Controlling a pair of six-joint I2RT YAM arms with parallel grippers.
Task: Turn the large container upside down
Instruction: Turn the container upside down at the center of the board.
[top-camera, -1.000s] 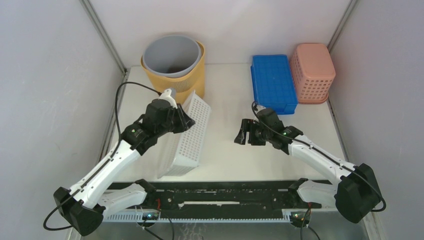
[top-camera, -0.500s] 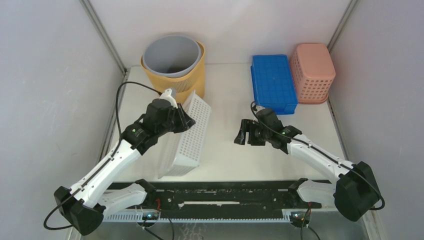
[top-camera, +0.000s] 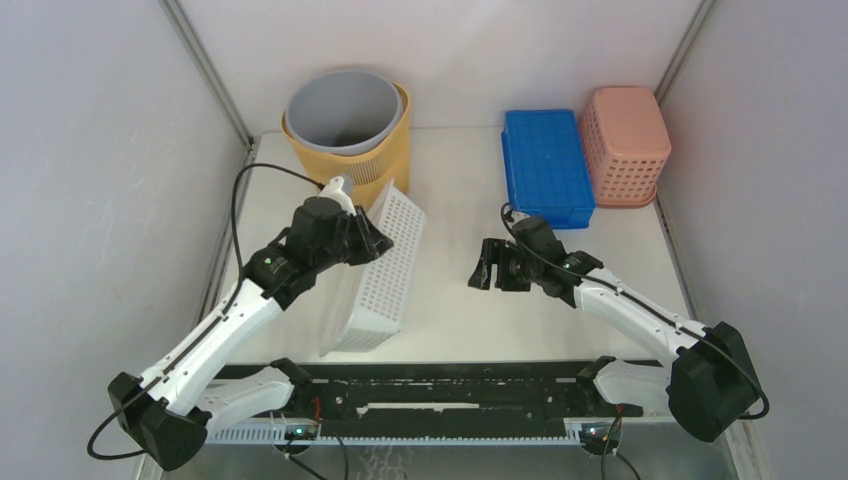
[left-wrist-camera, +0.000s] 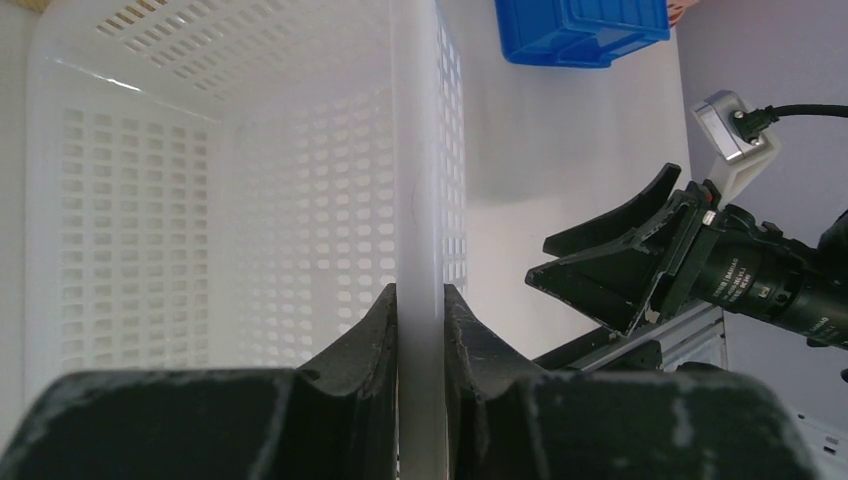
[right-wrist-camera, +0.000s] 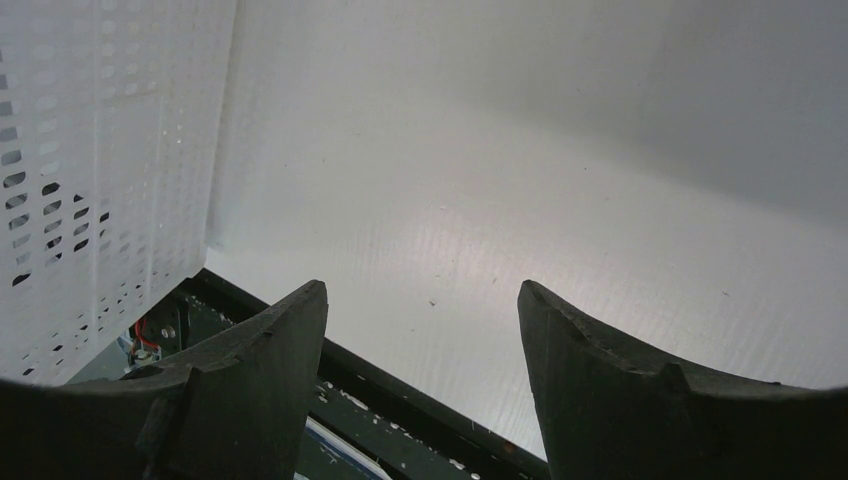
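My left gripper is to put the white basket, now tipped up on its long side, down on the bare table (top-camera: 481, 283) (left-wrist-camera: 515, 235) between the blue crate and the black rail.
The large container is a white perforated basket (top-camera: 385, 275) at the left of the table, tipped up on its long side, opening facing left. My left gripper (top-camera: 376, 243) is shut on the basket's upper long rim. In the left wrist view the fingers clamp the rim (left-wrist-camera: 420, 200) at the gripper (left-wrist-camera: 420, 300), with the basket's inside (left-wrist-camera: 230, 220) to the left. My right gripper (top-camera: 483, 275) is open and empty, hovering just right of the basket. In the right wrist view (right-wrist-camera: 420, 300) the basket wall (right-wrist-camera: 100, 150) shows at the left.
A grey bucket (top-camera: 345, 108) nested in a yellow basket (top-camera: 392, 150) stands at the back left, close behind the white basket. A blue crate (top-camera: 546, 165) and a pink basket (top-camera: 627, 143) lie at the back right. A black rail (top-camera: 450, 385) runs along the near edge.
The left gripper has shifted the white basket very slightly to the right. The right arm has barely moved.
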